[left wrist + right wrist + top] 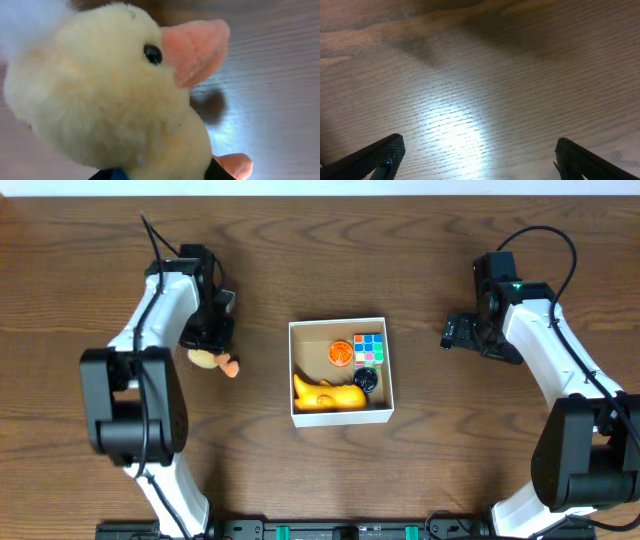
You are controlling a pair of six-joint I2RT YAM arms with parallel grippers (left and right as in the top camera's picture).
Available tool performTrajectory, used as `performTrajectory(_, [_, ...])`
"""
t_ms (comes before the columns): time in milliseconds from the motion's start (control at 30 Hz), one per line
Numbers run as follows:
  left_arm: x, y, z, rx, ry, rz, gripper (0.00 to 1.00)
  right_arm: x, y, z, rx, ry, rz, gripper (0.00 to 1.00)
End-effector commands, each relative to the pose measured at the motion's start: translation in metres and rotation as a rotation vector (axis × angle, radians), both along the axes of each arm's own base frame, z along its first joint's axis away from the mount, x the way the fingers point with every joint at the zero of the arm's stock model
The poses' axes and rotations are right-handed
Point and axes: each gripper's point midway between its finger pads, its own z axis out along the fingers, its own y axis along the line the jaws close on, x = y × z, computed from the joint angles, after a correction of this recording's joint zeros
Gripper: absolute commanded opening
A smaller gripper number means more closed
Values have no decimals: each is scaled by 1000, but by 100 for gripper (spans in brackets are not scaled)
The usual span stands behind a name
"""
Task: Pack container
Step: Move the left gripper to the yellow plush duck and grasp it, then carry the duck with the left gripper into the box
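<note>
Next, my left gripper sets the yellow plush duck down on the container's bare bottom beside the orange disc [308,361].
The container [340,326], a square white-walled box with a brown floor, sits at the table's middle. It holds an orange disc [341,353], a coloured puzzle cube [369,347], a black round piece [366,380] and a yellow-orange toy [328,395]. A pale yellow plush duck [204,359] with an orange beak is held in my left gripper, left of the box. It fills the left wrist view [110,95]. My left gripper [208,338] [160,176] has a finger on each side of the duck's body. My right gripper [450,333] [479,155] is open and empty above bare table, right of the box.
The wooden table [320,240] runs all around the box. A dark rail [350,530] lies along the front edge between the two arm bases.
</note>
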Motion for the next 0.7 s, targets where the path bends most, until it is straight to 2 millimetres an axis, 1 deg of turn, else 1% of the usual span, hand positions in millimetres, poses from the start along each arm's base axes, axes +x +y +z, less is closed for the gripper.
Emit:
performTrajectory(0, [8, -17, 59, -18, -164, -45, 23, 6, -7, 7, -21, -22, -1, 99])
performTrajectory(33, [9, -25, 75, -26, -209, -63, 23, 6, -7, 7, -21, -22, -1, 99])
performTrajectory(67, [10, -36, 93, -47, -262, -91, 23, 6, -7, 7, -21, -22, -1, 99])
performTrajectory(133, [11, -63, 125, -95, -369, -150, 19, 6, -7, 7, -21, -22, -1, 99])
performTrajectory(167, [10, -77, 142, -116, -425, -186, 15, 6, -7, 7, -21, -22, -1, 99])
performTrajectory(233, [6, -102, 163, -142, -498, -260, 7, 6, -7, 7, -21, -23, -1, 99])
performTrajectory(300, [-1, -128, 176, -160, -542, -351, 6, 6, -6, 7, -21, -22, -1, 99])
performTrajectory(367, [-10, -153, 178, -177, -548, -432, 6, 6, -6, 7, -21, -22, -1, 99])
performTrajectory(433, [-19, -175, 173, -191, -531, -494, 6, 6, -6, 7, -21, -22, -1, 99])
performTrajectory(500, [-26, -192, 163, -196, -500, -545, 6, 6, -6, 7, -21, -22, -1, 99])
performTrajectory(567, [-32, -206, 148, -196, -456, -583, 6, 6, -6, 7, -21, -22, 0, 99])
performTrajectory(667, [-35, -218, 122, -188, -383, -614, 6, 6, -7, 7, -21, -20, -1, 99])
